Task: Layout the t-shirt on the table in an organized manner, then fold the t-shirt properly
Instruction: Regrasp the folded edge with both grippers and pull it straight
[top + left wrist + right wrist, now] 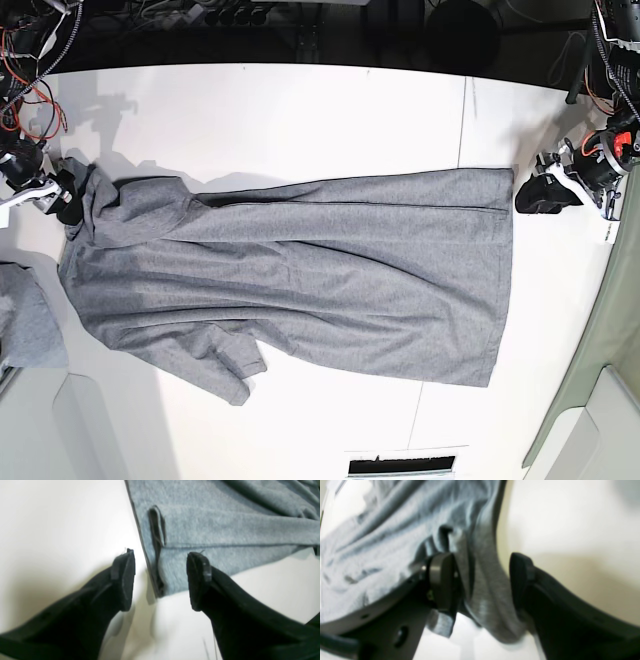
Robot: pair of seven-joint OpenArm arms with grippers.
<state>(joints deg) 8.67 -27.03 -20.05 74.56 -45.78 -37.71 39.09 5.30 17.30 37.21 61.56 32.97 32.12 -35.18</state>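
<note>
A fold runs across the t-shirt beside the upper hem corner, so my left gripper should pinch that hem corner [506,174] and pull it toward the table's back edge together with my right gripper.
The grey t-shirt [320,270] lies spread lengthwise on the white table [300,110], hem to the right, sleeves and shoulders to the left. My left gripper [530,190] is at the upper hem corner. In the left wrist view it [161,580] is open and its jaws straddle that corner of the t-shirt [212,517] on the table [50,517]. My right gripper [68,195] is at the bunched upper left shoulder. In the right wrist view it [482,582] stands open with a thick fold of the t-shirt [382,542] between the jaws.
A second grey cloth [25,320] lies at the left edge of the table. A thin dark seam [465,120] crosses the table on the right. Cables and dark gear [250,15] line the back edge. A black label [400,465] sits at the front edge.
</note>
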